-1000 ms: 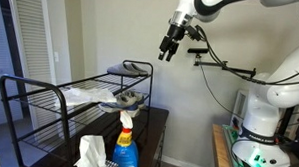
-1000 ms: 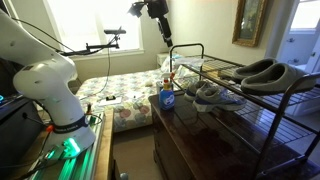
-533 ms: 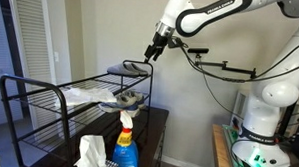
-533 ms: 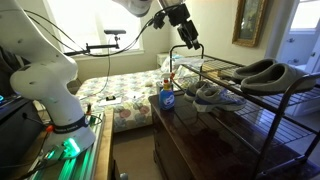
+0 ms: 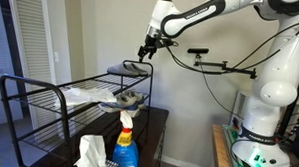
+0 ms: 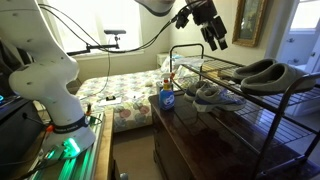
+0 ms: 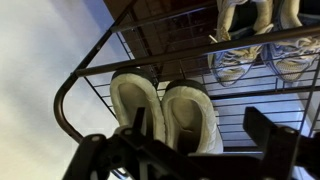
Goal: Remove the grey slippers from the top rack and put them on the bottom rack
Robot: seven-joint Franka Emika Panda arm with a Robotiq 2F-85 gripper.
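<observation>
My gripper is to close next on the touching inner sides (image 5: 139, 65) (image 7: 164, 120) of the grey slippers, so that both come off the top rack together.
A pair of grey slippers with pale lining sits side by side on the top rack in both exterior views (image 5: 130, 68) (image 6: 262, 72) and in the wrist view (image 7: 165, 110). The black wire rack (image 5: 49, 95) (image 6: 300, 100) has a lower shelf holding a pair of grey sneakers (image 5: 129, 97) (image 6: 210, 95) (image 7: 250, 60). My gripper (image 5: 146, 51) (image 6: 215, 35) (image 7: 200, 140) is open and empty. It hovers above the slippers, pointing down at them without touching.
A blue spray bottle (image 5: 125, 143) (image 6: 168, 98) stands on the dark cabinet (image 6: 200, 140) in front of the rack. A white cloth (image 5: 90, 151) lies beside it. A wall stands close behind the rack. A bed (image 6: 125, 90) is beyond.
My arm has swung from open air beside the rack to a spot over the slippers on the top shelf, and dropped lower. The gripper stayed open. The slippers have not moved.
</observation>
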